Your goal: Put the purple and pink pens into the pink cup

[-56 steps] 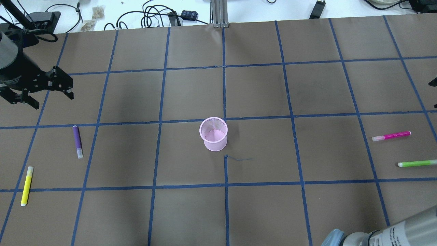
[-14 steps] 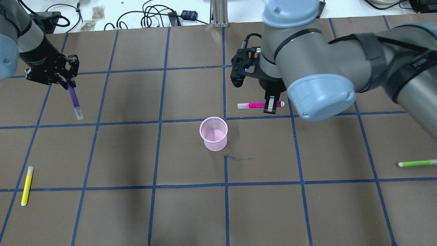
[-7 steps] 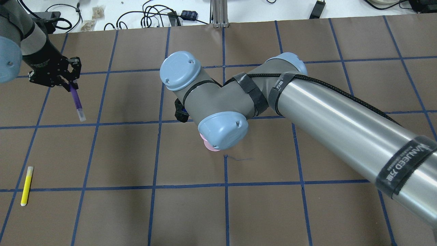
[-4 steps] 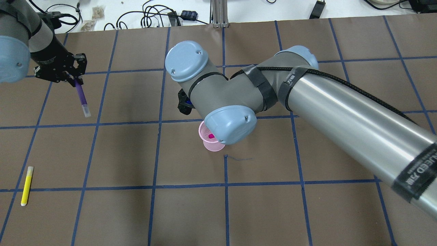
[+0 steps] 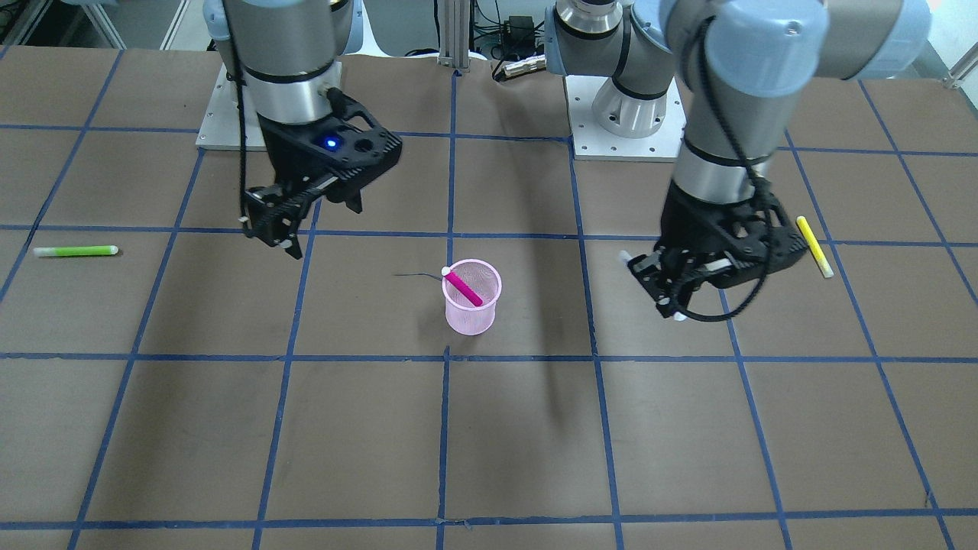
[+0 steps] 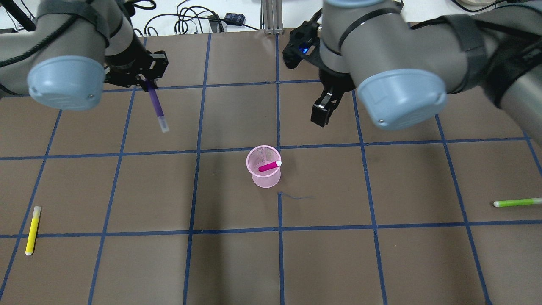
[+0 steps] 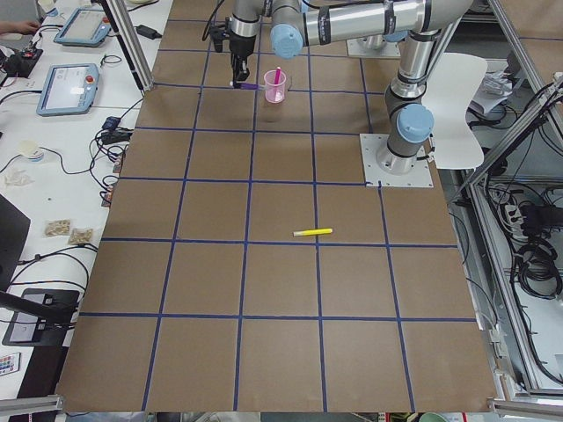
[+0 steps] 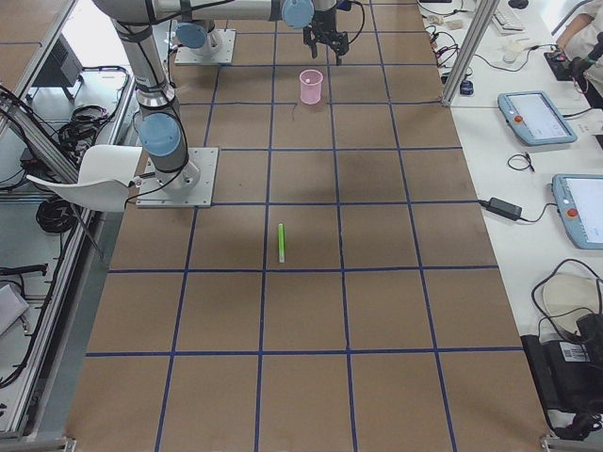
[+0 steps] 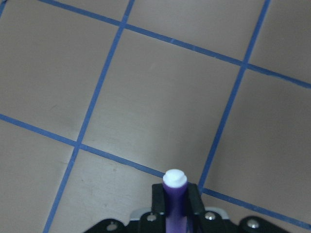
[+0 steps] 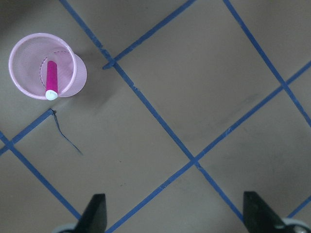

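Note:
Next, I release the purple pen from my left gripper inside the pink mesh cup [image 5: 477, 299], beside the leaning pink pen.
The pink mesh cup [image 6: 264, 182] stands upright mid-table, with the pink pen [image 6: 269, 166] leaning inside it; both also show in the front view, cup [image 5: 467, 319] and pen [image 5: 463, 287], and in the right wrist view, cup [image 10: 80, 77] and pen [image 10: 51, 77]. My right gripper [image 6: 324, 108] is open and empty, raised behind and to the right of the cup. My left gripper [image 6: 146, 82] is shut on the purple pen [image 6: 156, 106], held level in the air with the white end toward the front, well left of the cup. The left wrist view shows the pen [image 9: 174, 184] between the jaws.
A yellow pen [image 6: 33, 230] lies near the front left edge. A green pen [image 6: 517, 202] lies at the far right. Cables and adapters lie beyond the far edge of the brown gridded mat [image 6: 271, 254].
My right gripper has let the pink pen go into the cup and pulled back up and to the right. My left gripper has carried the purple pen rightward, toward the cup.

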Available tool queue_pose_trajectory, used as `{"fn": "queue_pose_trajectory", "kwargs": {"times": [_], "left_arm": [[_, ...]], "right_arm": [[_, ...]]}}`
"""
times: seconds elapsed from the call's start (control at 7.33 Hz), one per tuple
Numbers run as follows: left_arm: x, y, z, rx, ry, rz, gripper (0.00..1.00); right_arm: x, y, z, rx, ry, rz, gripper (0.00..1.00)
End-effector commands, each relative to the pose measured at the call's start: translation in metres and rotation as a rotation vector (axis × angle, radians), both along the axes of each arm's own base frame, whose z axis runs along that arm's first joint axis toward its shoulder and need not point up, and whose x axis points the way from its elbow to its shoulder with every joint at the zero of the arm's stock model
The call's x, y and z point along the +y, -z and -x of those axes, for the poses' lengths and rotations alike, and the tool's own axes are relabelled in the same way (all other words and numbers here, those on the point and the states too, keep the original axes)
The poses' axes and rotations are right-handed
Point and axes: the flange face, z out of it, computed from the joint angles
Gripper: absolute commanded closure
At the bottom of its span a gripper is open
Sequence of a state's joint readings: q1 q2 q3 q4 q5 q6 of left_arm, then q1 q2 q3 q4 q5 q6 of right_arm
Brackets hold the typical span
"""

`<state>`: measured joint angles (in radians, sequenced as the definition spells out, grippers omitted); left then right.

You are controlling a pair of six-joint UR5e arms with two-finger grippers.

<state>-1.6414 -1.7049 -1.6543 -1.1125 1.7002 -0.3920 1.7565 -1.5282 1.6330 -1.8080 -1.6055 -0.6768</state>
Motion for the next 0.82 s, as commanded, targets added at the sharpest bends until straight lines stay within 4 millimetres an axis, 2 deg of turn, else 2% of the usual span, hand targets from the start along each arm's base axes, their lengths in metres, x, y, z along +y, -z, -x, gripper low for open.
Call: {"fn": "queue_pose_trajectory", "kwargs": {"times": [0.0, 0.14, 0.27, 0.41, 0.68], "left_arm": [[0.034, 0.027, 0.094, 0.001, -0.032, 0.067, 1.0], [0.05, 0.047, 0.115, 0.016, -0.072, 0.075, 1.0], [0.062, 0.057, 0.133, 0.043, -0.076, 0.112, 1.0], [0.069, 0.063, 0.148, 0.056, -0.072, 0.137, 1.0], [0.068, 0.082, 0.161, -0.014, -0.078, 0.157, 1.0]], "right_arm": [[0.01, -0.029, 0.049, -0.092, 0.323, -0.009, 0.0], [0.016, -0.038, 0.054, -0.093, 0.421, 0.009, 0.0], [0.024, -0.042, 0.055, -0.092, 0.448, -0.002, 0.0], [0.026, -0.04, 0.056, -0.099, 0.565, -0.021, 0.0], [0.035, -0.043, 0.055, -0.127, 0.819, -0.055, 0.0]]}}
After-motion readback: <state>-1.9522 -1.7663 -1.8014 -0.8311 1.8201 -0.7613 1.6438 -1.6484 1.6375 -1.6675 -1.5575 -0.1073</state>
